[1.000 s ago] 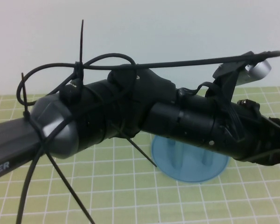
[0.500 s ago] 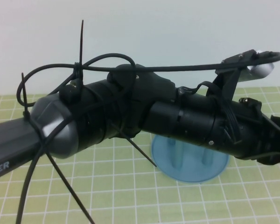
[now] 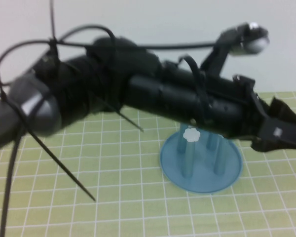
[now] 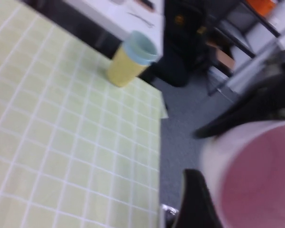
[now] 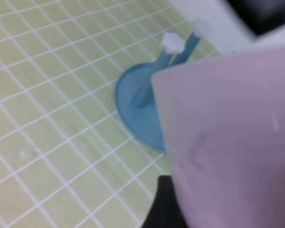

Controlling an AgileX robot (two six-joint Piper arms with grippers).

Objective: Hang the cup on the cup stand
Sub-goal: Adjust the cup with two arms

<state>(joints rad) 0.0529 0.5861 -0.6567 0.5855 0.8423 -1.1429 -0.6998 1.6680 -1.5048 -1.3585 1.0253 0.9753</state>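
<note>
The rim of the cup is beside my left gripper's finger, so next I bring my open left gripper over the rim and close it on the cup's side with a finger inside the cup's opening (image 4: pixel 261 180).
The pale pink cup (image 4: pixel 256 180) fills the corner of the left wrist view, its pinker inside facing the camera. My left gripper (image 4: pixel 247 190) has a black finger (image 4: pixel 194 199) against the cup's wall. In the high view the left arm crosses the picture and its gripper (image 3: pixel 286 136) is at the right edge, level with the peg tops; the cup is hidden there. In the right wrist view the cup's outer wall (image 5: pixel 228 142) is in my right gripper (image 5: pixel 228 194), one finger (image 5: pixel 166 204) on it. The blue cup stand (image 3: pixel 187 175) stands under the left arm and shows in the right wrist view (image 5: pixel 133 109).
A yellow cup with a pale blue rim (image 4: pixel 128 59) stands upright on the green gridded mat near the table's edge. Beyond that edge are grey floor and dark furniture. Loose black cable ties (image 3: pixel 64 168) stick out from the left arm.
The left arm has lifted and swung, with its gripper end higher. The stand's pegs and one white flower cap now show below the arm.
</note>
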